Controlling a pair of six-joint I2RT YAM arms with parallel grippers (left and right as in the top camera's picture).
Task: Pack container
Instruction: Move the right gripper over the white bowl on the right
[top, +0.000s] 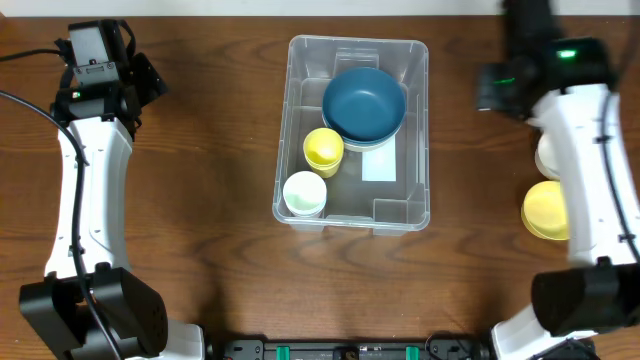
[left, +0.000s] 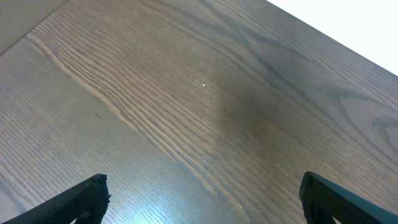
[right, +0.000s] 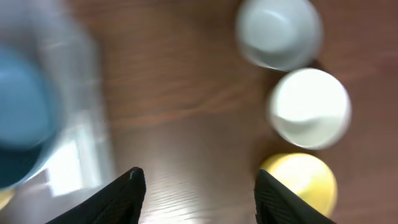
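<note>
The white bowl nearest the yellow bowl will be taken by my right gripper, which will close on the white bowl's rim (top: 537, 157) (right: 272, 119) at the side toward the clear container.
The clear container (top: 418, 140) stands at the table's middle, a white label (top: 379, 163) on its base. Inside it are a blue bowl (top: 364, 102), a yellow cup (top: 323, 148) and a white cup (top: 304, 193). My left gripper (top: 150, 78) is at the far left, open and empty over bare wood (left: 202, 199). My right gripper (top: 500, 88) is open and empty to the right of the container (right: 200, 193). Its blurred view shows the container wall (right: 81, 112) and the blue bowl (right: 22, 118) at the left.
A yellow bowl (top: 546, 210) and a white bowl (top: 545, 155) sit at the right, partly hidden by my right arm. The right wrist view shows two white bowls (right: 278, 31) (right: 309, 107) and the yellow bowl (right: 301, 183).
</note>
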